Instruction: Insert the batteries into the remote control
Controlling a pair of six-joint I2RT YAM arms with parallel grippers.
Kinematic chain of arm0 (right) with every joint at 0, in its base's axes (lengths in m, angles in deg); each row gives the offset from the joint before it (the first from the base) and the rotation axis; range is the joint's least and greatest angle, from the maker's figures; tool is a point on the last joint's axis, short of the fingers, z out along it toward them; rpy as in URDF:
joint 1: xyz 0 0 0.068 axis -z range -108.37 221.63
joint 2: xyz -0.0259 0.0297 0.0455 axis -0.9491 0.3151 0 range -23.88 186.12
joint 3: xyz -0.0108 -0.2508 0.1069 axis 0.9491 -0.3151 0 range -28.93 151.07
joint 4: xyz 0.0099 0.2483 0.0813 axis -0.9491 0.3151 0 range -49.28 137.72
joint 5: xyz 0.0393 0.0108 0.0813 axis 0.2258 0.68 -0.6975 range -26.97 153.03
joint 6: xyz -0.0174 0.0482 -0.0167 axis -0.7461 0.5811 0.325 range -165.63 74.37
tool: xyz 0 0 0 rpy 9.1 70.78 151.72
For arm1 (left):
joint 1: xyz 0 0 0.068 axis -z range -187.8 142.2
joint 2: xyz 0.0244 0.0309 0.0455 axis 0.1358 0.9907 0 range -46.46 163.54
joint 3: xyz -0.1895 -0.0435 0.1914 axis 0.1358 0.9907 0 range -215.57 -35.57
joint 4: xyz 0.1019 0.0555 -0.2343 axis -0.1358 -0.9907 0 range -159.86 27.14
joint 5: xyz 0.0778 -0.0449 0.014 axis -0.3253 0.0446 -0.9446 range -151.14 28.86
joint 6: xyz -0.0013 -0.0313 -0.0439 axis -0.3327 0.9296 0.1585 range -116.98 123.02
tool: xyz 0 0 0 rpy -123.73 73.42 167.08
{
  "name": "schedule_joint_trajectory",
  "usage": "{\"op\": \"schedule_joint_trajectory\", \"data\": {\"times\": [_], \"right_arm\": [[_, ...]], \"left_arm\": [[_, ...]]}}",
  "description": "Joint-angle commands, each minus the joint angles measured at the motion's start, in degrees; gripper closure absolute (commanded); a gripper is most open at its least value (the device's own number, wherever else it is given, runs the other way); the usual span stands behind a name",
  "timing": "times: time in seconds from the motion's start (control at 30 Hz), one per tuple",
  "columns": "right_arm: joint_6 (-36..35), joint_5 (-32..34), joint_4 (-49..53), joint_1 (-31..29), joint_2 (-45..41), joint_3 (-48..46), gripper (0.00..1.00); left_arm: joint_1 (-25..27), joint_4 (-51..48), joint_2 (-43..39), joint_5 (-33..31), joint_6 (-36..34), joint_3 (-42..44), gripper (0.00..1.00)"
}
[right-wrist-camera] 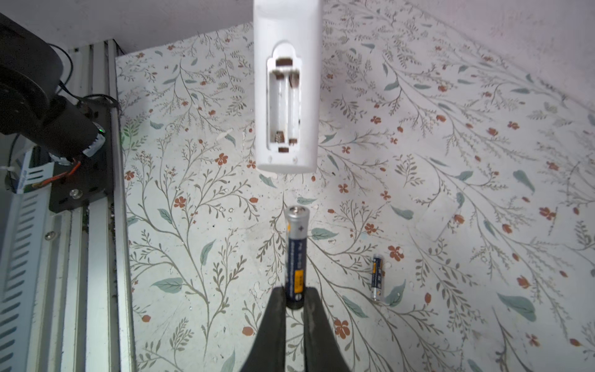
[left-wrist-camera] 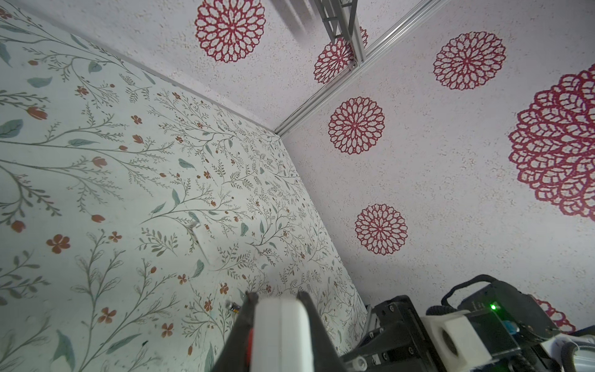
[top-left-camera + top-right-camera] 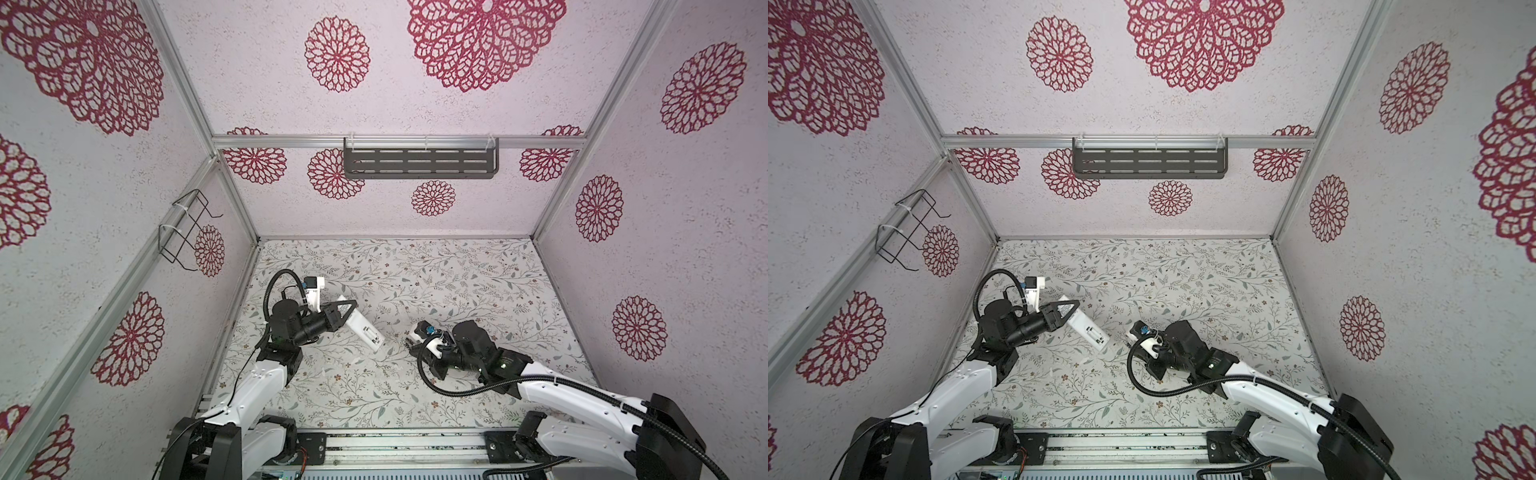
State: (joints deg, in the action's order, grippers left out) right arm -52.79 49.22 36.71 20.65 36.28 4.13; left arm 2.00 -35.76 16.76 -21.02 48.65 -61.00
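The battery is in my right gripper by its dark end, with its silver end facing the remote control, so I should put it down and grab the silver end (image 1: 297, 214).
My left gripper (image 3: 351, 309) is shut on the white remote control (image 3: 365, 330), holding it above the floral table at the left-middle. Its jaws clamp the remote's two sides (image 2: 280, 328) in the left wrist view. The remote's plain back (image 1: 310, 96) faces the right wrist camera, with its battery recess (image 1: 285, 109) open and empty. My right gripper (image 1: 294, 291) is shut on the lower end of one dark battery (image 1: 297, 251), which points at the remote's near end with a gap between them. A second battery (image 1: 377, 277) lies on the table beside it, also seen as a small battery (image 2: 234, 306) in the left wrist view.
A flat whitish patch shows on the table beyond the loose battery. A dark slotted shelf (image 3: 419, 164) hangs on the back wall and a wire rack (image 3: 187, 230) on the left wall. An aluminium rail (image 3: 399, 444) runs along the front edge.
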Motion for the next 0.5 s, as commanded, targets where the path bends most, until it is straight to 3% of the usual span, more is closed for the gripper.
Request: {"op": "schedule_joint_trajectory", "data": {"times": [0.0,0.47], "right_arm": [[-3.18,-0.9,-2.81,-0.97,-2.8,1.62,0.88],[-5.32,0.7,-0.38,-4.4,-4.0,5.4,0.88]], "left_arm": [[0.52,0.07,-0.78,0.3,-1.19,-2.05,1.0],[1.01,-0.72,-2.19,0.82,-1.33,-2.96,1.0]]}}
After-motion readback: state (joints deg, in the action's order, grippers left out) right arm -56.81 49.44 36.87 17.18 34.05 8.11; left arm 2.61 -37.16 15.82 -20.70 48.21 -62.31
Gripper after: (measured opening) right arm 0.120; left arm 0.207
